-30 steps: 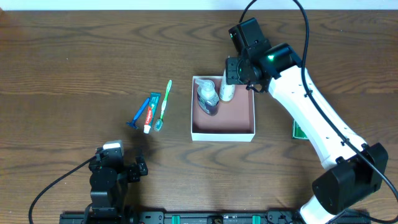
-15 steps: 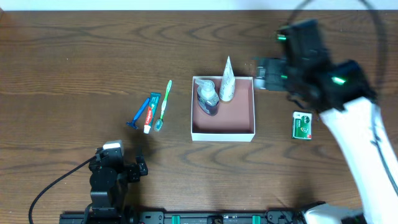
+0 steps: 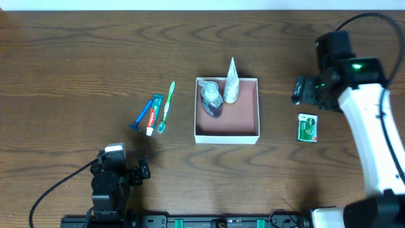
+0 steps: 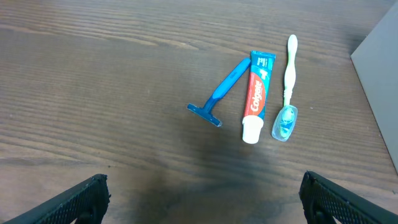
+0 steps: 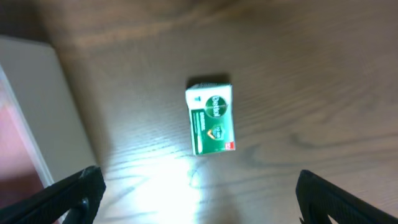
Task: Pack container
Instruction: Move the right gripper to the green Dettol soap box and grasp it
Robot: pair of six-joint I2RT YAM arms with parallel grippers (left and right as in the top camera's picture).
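The long sides [image 3: 307, 126] [image 5: 211, 118] of the green soap box beside the container are next for my right gripper to go down to and close on.
The container [image 3: 253, 126] is a white-walled square box with a pink inside at mid table. A clear bottle [image 3: 211, 98] and a white tube [image 3: 231, 82] stand in its far left part. A green soap box [image 3: 308, 127] lies right of the container and shows in the right wrist view [image 5: 211, 118]. My right gripper [image 3: 302, 90] is open and empty, just above and behind the green box [image 5: 199, 193]. A blue razor [image 4: 219, 94], a toothpaste tube [image 4: 257, 93] and a green toothbrush [image 4: 288, 81] lie left of the container. My left gripper [image 4: 202, 196] is open and empty near the front edge.
The container's white wall shows at the left edge of the right wrist view [image 5: 37, 106] and at the right edge of the left wrist view [image 4: 379, 81]. Bare wooden table surrounds everything. The left arm's base [image 3: 111, 180] sits at the front left.
My right arm has left the container, where the white tube now stands free, and swung right to above the green soap box. The left arm has not moved.
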